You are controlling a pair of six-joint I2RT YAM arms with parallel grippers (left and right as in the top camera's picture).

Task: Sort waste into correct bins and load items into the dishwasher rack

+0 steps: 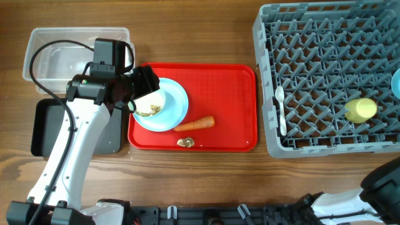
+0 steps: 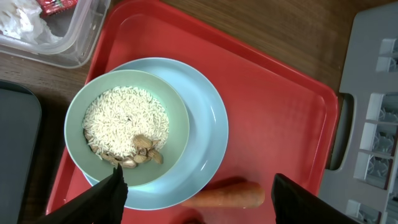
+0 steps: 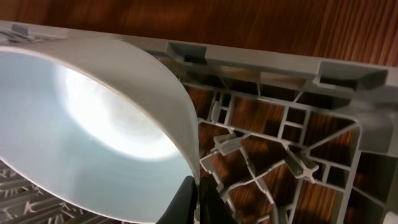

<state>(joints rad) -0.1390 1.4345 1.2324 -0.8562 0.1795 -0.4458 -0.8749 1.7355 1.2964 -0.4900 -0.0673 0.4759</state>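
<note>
The robot's right gripper should release the second pale bowl among the rack's wires, farther back than the yellow cup [image 1: 386, 61].
A pale bowl [image 2: 127, 127] with rice-like scraps and a few brown bits sits on the light blue plate [image 2: 208, 134] on the red tray [image 2: 280, 93]. An orange carrot [image 2: 230, 194] lies just beside the plate. My left gripper [image 2: 199, 205] hovers open above them, one finger at the bowl's near rim, the other past the carrot's end. A golden-brown lump [image 1: 185, 142] lies near the tray's front edge. In the right wrist view my right gripper [image 3: 199, 198] is shut on the rim of a second pale bowl [image 3: 93, 124] held above the dishwasher rack [image 3: 298, 137].
The clear tub [image 2: 68, 43] at the back left holds a red-and-white wrapper [image 2: 56, 5] and white tissue [image 2: 18, 22]. A black tray [image 1: 47, 125] lies in front of it. The rack [image 1: 331, 75] holds a white spoon [image 1: 281, 109] and a yellow cup [image 1: 361, 110].
</note>
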